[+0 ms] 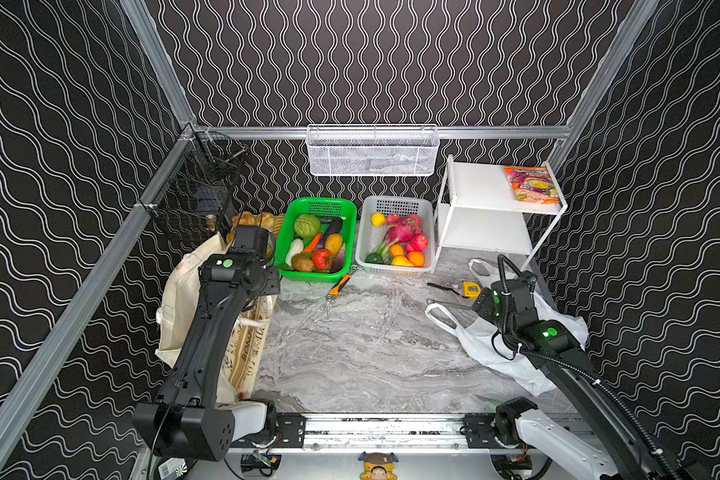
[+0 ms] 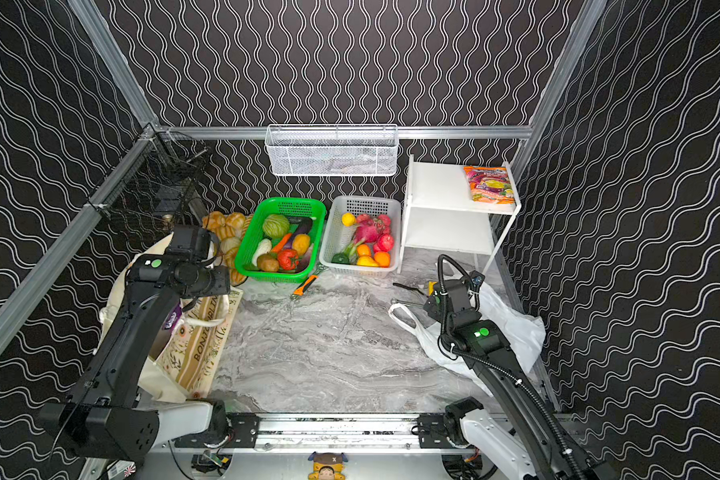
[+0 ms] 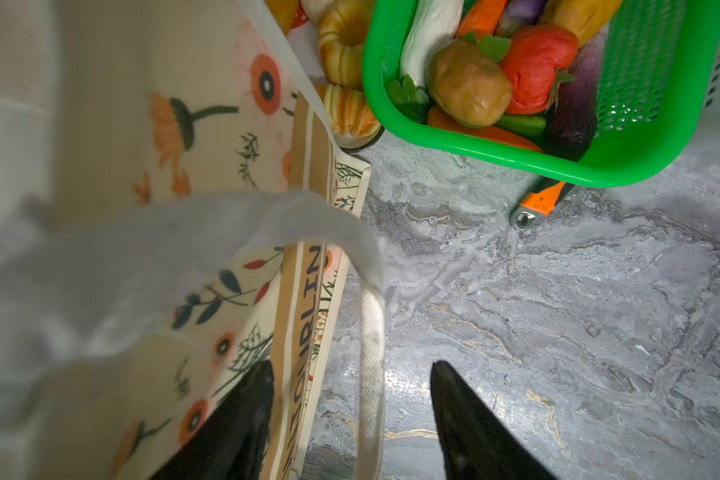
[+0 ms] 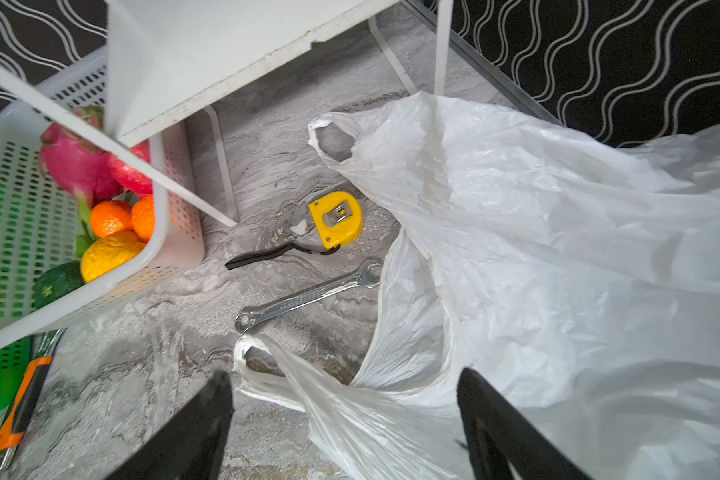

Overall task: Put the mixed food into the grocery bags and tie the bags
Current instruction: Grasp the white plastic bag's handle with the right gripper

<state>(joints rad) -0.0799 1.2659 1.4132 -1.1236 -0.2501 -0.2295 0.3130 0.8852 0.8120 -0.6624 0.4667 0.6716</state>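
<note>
The robot's right gripper will next close on the opening's upper edge (image 1: 481, 320) (image 4: 446, 329) of the white plastic bag, halfway between the bag's loop handles.
The cream canvas tote (image 1: 184, 307) stands at the left with its printed side (image 2: 200, 340) facing the middle; a purple packet (image 2: 170, 321) shows inside it. My left gripper (image 3: 352, 370) is open just above the tote's rim, and the tote's strap handle (image 3: 371, 332) runs between the jaws untouched. The white plastic bag (image 1: 483, 345) lies crumpled at the right. My right gripper (image 4: 344, 376) hangs open over its near loop handle (image 4: 267, 374). A green basket (image 1: 308, 276) holds the cabbage (image 1: 307, 225), tomato (image 1: 321, 258), potato (image 1: 302, 262) and a yellow-orange vegetable (image 1: 333, 243).
A white basket (image 1: 427, 232) of toy fruit stands beside a white shelf (image 1: 487, 195) with a colourful packet (image 1: 531, 185) on top. A yellow tape measure (image 4: 335, 218) and a wrench (image 4: 308, 295) lie by the plastic bag. An orange-handled tool (image 1: 339, 286) lies before the green basket; bread rolls (image 1: 262, 218) sit behind the tote.
</note>
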